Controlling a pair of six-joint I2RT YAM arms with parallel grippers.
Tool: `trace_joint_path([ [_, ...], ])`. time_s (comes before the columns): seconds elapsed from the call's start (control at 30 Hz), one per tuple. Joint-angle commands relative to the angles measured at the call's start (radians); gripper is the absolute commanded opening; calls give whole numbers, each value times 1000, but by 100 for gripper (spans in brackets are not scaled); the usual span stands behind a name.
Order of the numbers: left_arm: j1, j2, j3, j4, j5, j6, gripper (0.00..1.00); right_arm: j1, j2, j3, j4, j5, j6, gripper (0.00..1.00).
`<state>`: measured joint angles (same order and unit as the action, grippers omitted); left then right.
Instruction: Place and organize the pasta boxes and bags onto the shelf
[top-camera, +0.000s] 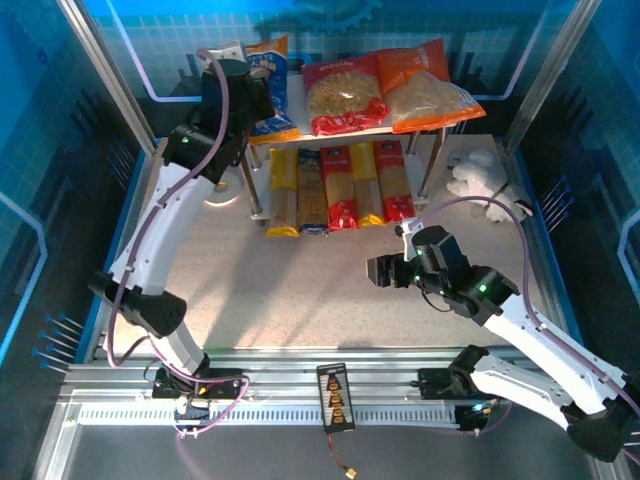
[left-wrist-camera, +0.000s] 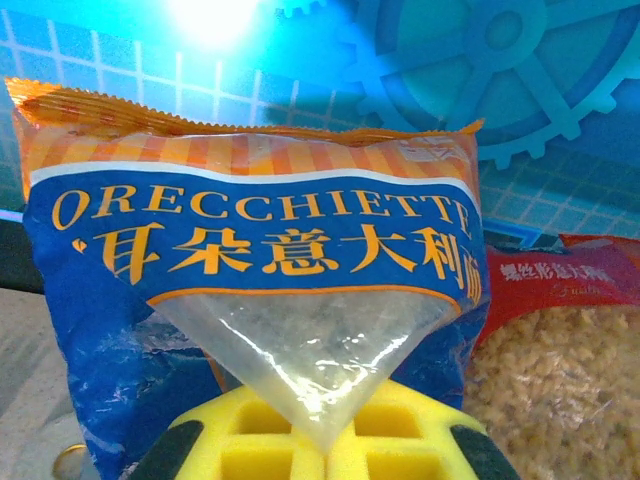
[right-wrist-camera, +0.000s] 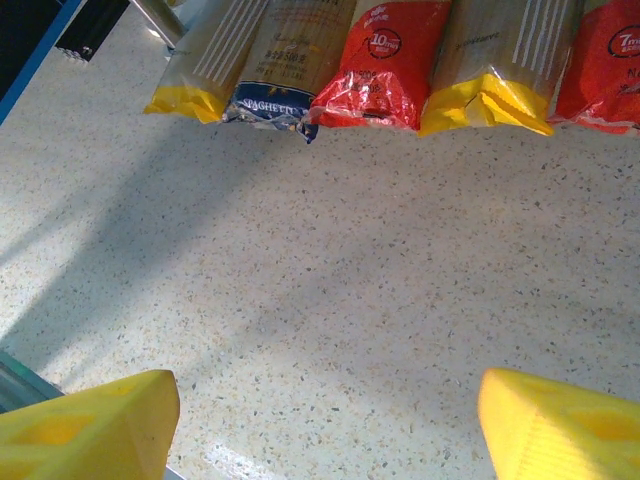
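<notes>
The blue-yellow bag tilts up on the shelf by its pinched clear window (left-wrist-camera: 290, 325), so next I should open my left gripper to let the bag settle flat, then back away from the shelf.
The shelf (top-camera: 296, 100) stands at the back. On its top board my left gripper (top-camera: 243, 100) is shut on the clear front window of the blue-yellow bag (left-wrist-camera: 260, 230), pinched between the yellow pads (left-wrist-camera: 250, 445). The red bag (top-camera: 345, 95) and the orange bag (top-camera: 430, 85) lie beside it. Below, the five pasta bags lie side by side: yellow (right-wrist-camera: 205, 60), blue-and-yellow (right-wrist-camera: 285, 60), red (right-wrist-camera: 385, 50), yellow (right-wrist-camera: 500, 60), red (right-wrist-camera: 605, 60). My right gripper (top-camera: 385, 270) hangs open over bare table in front of them, fingers (right-wrist-camera: 90, 430) wide apart.
A white plush toy (top-camera: 480, 175) lies right of the shelf. A white round object (top-camera: 225, 190) sits by the shelf's left post. A small black device (top-camera: 335, 395) rests on the metal rail at the near edge. Speckled table (right-wrist-camera: 330, 280) is bare under the right gripper.
</notes>
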<state>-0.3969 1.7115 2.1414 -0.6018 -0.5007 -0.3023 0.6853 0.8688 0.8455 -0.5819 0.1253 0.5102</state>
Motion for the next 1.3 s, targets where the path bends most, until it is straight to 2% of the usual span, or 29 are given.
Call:
trace_joint_path([
  [0.0,12,3,133,127,-14,-33,0,-20,-8,11,19,-17,-16,79],
  [0.27,35,70,171,102,-21,-60,0,-67,-36,-9,6,-42,-27,80],
  [0.83,52,170,212,69,77,-129,0,-103,-65,-26,-10,-57,-27,80],
  [1.23,52,175,153,82,85,-162,0,-108,-70,-22,-21,-63,-21,80],
  [1.27,52,176,148,82,91,-163,5,-108,-71,-23,-22,-63,-21,80],
])
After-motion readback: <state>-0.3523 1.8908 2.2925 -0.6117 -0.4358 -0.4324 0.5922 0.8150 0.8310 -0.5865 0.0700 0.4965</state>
